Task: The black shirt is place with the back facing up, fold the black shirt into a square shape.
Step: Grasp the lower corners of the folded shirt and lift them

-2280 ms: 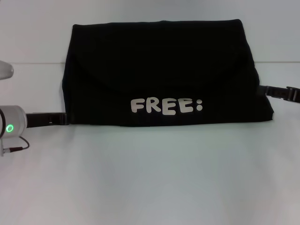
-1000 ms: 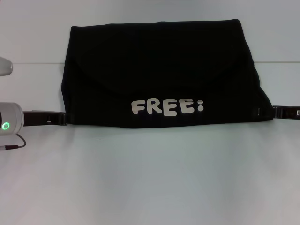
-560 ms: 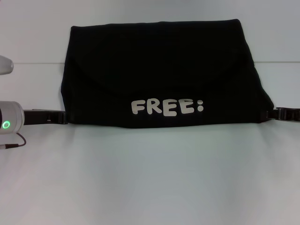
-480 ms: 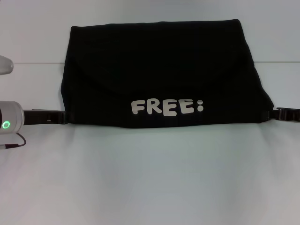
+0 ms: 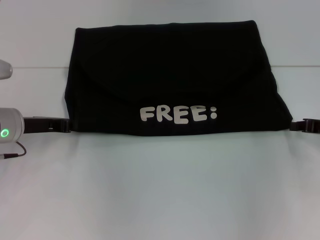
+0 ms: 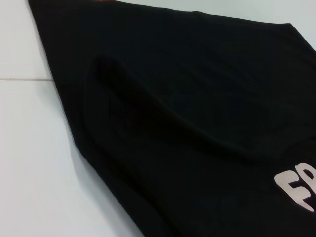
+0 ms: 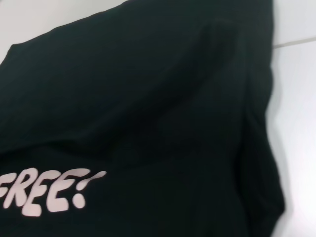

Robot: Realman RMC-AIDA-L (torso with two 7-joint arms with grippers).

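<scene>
I need to open my right gripper, as it barely meets the black shirt's flared front corner, then move it inward and take the cloth further in before folding (image 5: pixel 280 123).
The black shirt (image 5: pixel 170 75) lies folded into a wide rectangle in the middle of the white table, with its white FREE print (image 5: pixel 177 114) facing up near the front edge of the fold. In the head view my left gripper (image 5: pixel 66 125) sits low on the table, its tip at the shirt's front left corner. My right gripper (image 5: pixel 294 125) rests just off the front right corner, apart from the cloth. The left wrist view shows the shirt (image 6: pixel 197 123) with a soft ridge across it. The right wrist view shows the shirt (image 7: pixel 148 123) with its print (image 7: pixel 47 190).
The white table (image 5: pixel 160 190) stretches out in front of the shirt and to both sides. A seam in the tabletop (image 5: pixel 35 67) runs left and right behind the grippers. The left arm's silver wrist with a green light (image 5: pixel 6 133) sits at the left edge.
My right gripper has dropped from the shirt's right side to the front right corner and drawn outward off the cloth. The left gripper has barely shifted. The shirt lies as before.
</scene>
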